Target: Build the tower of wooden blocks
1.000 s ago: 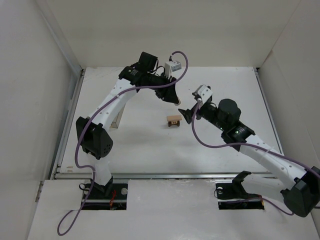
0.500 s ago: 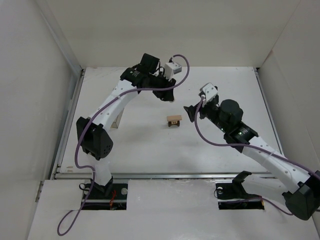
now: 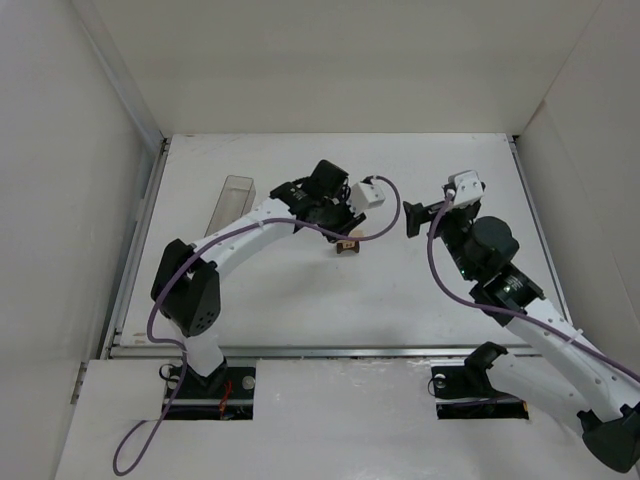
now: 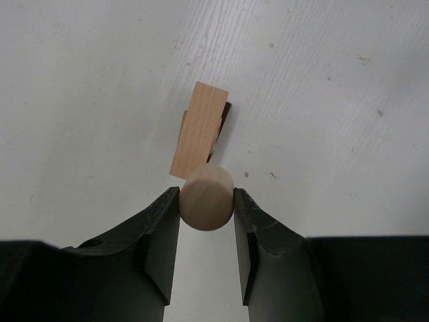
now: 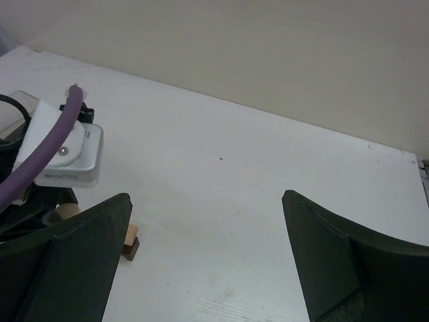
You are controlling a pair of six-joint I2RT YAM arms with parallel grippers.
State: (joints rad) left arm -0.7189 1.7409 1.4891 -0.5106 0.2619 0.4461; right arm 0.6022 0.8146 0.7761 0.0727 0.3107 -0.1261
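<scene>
The wooden cylinder, now over the bar's near end, will be put down on the middle of the tan bar (image 3: pixel 349 238) (image 4: pixel 200 131) by my left gripper.
The wood block tower (image 3: pixel 348 246) stands mid-table: a pale tan bar (image 4: pixel 199 129) lying on a dark brown block (image 4: pixel 221 127). It shows partly in the right wrist view (image 5: pixel 130 241). My left gripper (image 4: pixel 206 201) is shut on a pale round wooden cylinder (image 4: pixel 206 198) and holds it right over the near end of the tan bar. In the top view the left gripper (image 3: pixel 340 232) hangs over the tower. My right gripper (image 3: pixel 414 217) is open and empty, raised to the right of the tower, its fingers (image 5: pixel 80 268) wide apart.
A clear plastic rectangular box (image 3: pixel 230 203) lies at the left of the table. White walls close in the left, back and right sides. A purple cable (image 3: pixel 390 215) loops off the left wrist camera near the tower.
My left gripper has swung forward and right from the back of the table to above the tower, uncovering the clear box. My right gripper has pulled back to the right and up.
</scene>
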